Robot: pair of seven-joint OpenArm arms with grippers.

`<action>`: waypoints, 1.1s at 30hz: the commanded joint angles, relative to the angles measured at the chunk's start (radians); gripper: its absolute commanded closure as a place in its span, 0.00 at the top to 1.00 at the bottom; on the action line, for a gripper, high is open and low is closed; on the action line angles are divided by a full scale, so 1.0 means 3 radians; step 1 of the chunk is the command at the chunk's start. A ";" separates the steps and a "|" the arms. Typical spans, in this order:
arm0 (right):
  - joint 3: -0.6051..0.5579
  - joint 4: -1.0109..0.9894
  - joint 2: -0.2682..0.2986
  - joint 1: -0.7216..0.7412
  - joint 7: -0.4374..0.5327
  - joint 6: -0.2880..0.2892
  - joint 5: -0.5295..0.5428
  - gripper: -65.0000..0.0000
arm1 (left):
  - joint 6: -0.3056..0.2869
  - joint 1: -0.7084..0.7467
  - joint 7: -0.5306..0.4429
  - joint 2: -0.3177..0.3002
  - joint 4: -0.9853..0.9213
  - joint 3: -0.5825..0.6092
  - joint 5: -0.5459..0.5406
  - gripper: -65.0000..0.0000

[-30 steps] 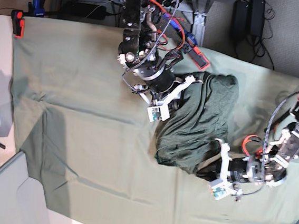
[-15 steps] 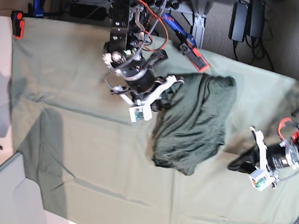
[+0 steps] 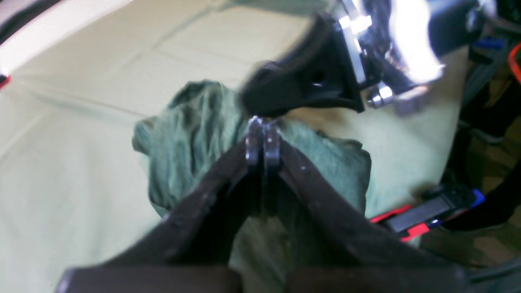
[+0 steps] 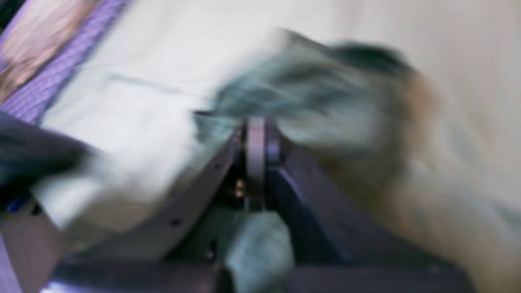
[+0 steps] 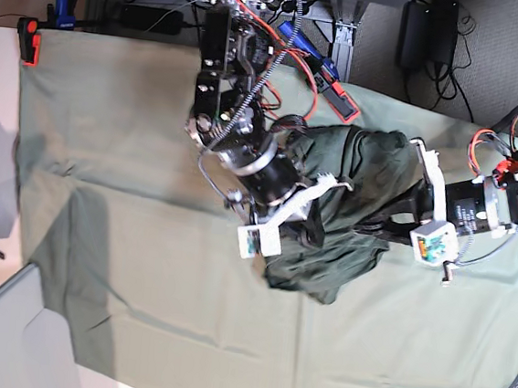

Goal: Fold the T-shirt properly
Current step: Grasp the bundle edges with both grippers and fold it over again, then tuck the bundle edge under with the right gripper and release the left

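Next, my right gripper lets go of the T-shirt's edge onto the tablecloth (image 5: 264, 269), along the side of the shirt that lies farthest away from my left gripper.
The dark grey-green T-shirt (image 5: 356, 190) lies bunched and wrinkled on the pale green tablecloth (image 5: 135, 145), right of centre in the base view. My right gripper (image 5: 309, 225) reaches over the shirt's left side from above. My left gripper (image 5: 383, 224) comes in at its right side. In the left wrist view the left gripper (image 3: 263, 136) is shut tip to tip with nothing seen between its fingers. The T-shirt (image 3: 191, 134) lies under it and the other arm's black finger (image 3: 301, 87) hangs just beyond. The right wrist view is blurred: the right gripper (image 4: 256, 138) looks shut, near the T-shirt (image 4: 309, 97).
A red and black clamp (image 5: 344, 99) sits at the cloth's top edge close to the shirt, also the clamp (image 3: 423, 213) in the left wrist view. An orange clamp (image 5: 30, 39) holds the top left corner. Power bricks (image 5: 431, 32) and cables lie on the floor behind.
The right arm swung down over the shirt's left side. The left arm pulled away right, then came back up against the shirt's right side. Both grippers stayed shut.
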 commanded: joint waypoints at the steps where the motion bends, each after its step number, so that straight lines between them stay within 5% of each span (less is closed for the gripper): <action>1: -0.0057 0.0001 -0.0003 0.0100 0.0099 0.0036 -0.0041 0.00 | -0.0003 -0.0046 -0.0062 0.0005 -0.0025 0.0008 0.0038 0.00; 8: -0.0170 -0.0651 0.0000 0.0492 0.0308 0.0034 -0.0312 0.00 | -0.0003 -0.0050 -0.0448 0.0031 -0.0573 0.0189 0.0374 0.00; 15: -0.0167 -0.1457 0.0034 0.0870 0.0486 0.0033 -0.0655 0.00 | -0.0003 -0.0177 -0.0464 0.0252 -0.1219 0.0189 0.0388 0.00; 24: 0.0066 -0.1605 0.0431 0.0905 0.0549 0.0013 -0.0573 0.00 | -0.0003 -0.0364 -0.0814 0.0305 -0.1919 0.0188 0.0688 0.00; 33: 0.0280 -0.1653 0.0454 0.0863 0.0548 0.0033 -0.0340 0.00 | -0.0003 -0.0434 -0.0813 0.0309 -0.1934 0.0189 0.0582 0.00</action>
